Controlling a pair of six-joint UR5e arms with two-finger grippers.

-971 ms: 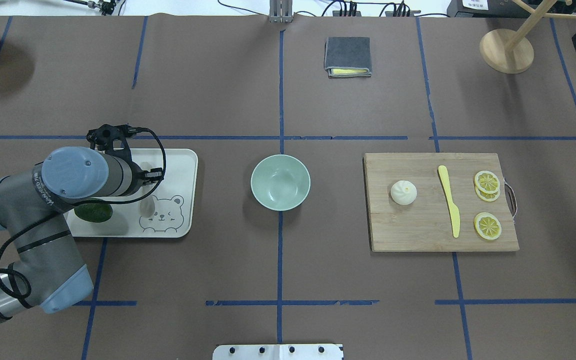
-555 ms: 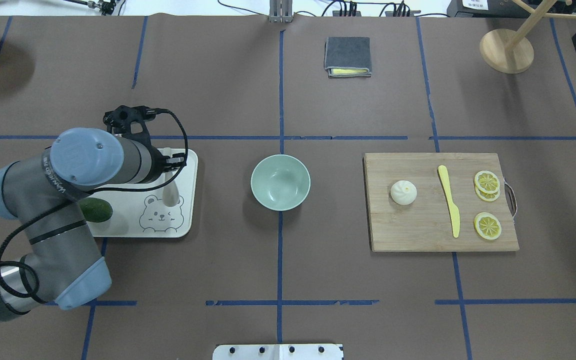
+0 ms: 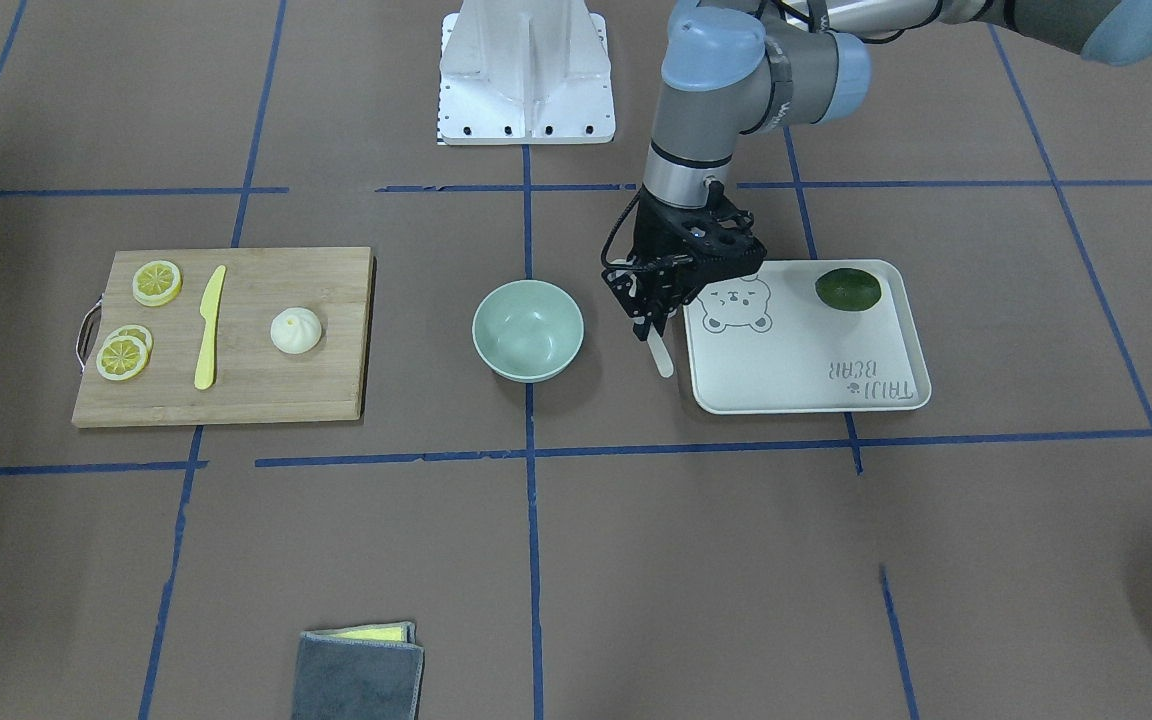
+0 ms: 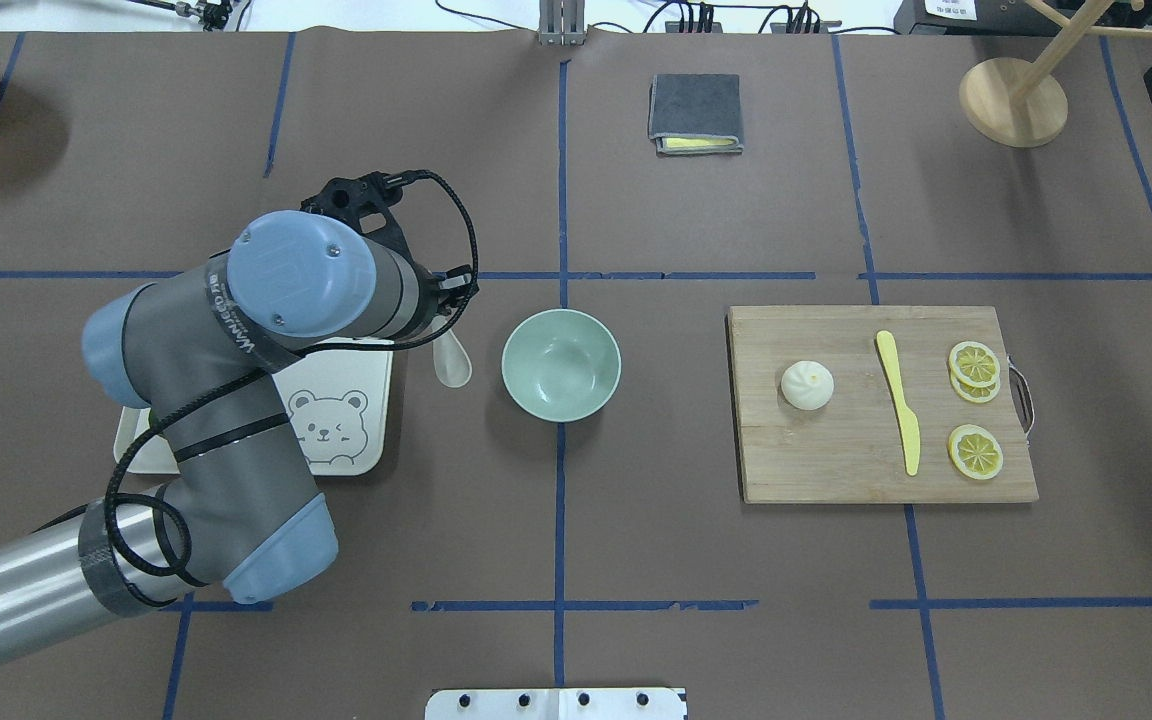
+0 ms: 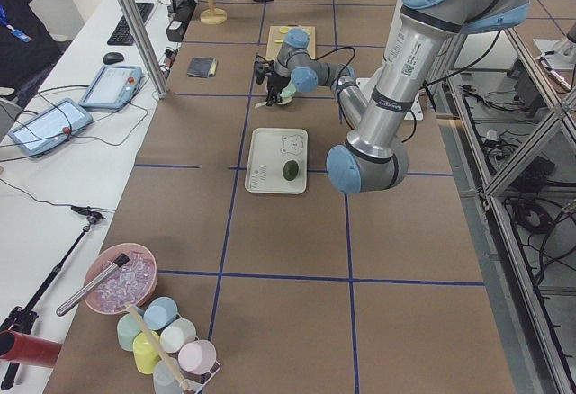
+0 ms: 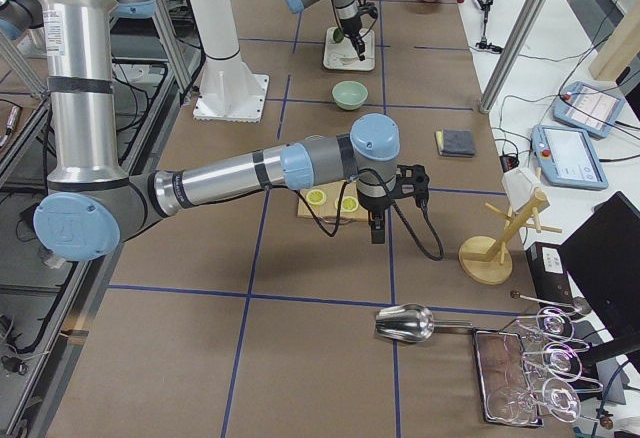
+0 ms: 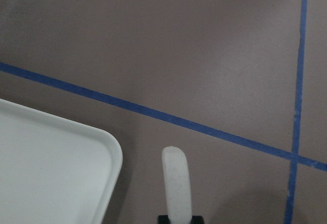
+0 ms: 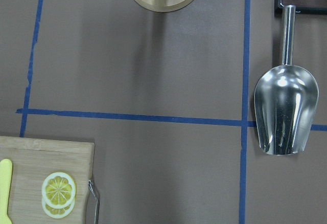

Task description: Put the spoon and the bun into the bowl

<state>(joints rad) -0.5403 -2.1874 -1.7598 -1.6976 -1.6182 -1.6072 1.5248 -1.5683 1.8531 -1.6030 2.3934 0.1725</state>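
Next, I release the off-white spoon with my left gripper inside the mint-green bowl (image 3: 556, 352), against the bowl's rim closest to the white tray.
My left gripper (image 3: 652, 322) is shut on the handle of the off-white spoon (image 3: 663, 358) and holds it above the table, between the white tray (image 3: 796, 385) and the mint-green bowl (image 3: 528, 330). In the overhead view the spoon's scoop (image 4: 452, 362) sticks out from under the wrist, just left of the bowl (image 4: 561, 364). The left wrist view shows the spoon (image 7: 176, 183) over brown paper beside the tray corner. The white bun (image 4: 807, 385) sits on the wooden cutting board (image 4: 836, 470). My right gripper (image 6: 377, 233) hovers beyond the board in the exterior right view; I cannot tell whether it is open or shut.
A dark green fruit (image 3: 848, 289) lies on the tray. A yellow knife (image 4: 899, 400) and lemon slices (image 4: 974, 452) share the board. A grey cloth (image 4: 695, 112), a wooden stand (image 4: 1013, 100) and a metal scoop (image 8: 285, 106) lie at the far side.
My left arm has moved right, off the tray, carrying the spoon to a spot just beside the bowl. The bowl, the bun and the board have not moved.
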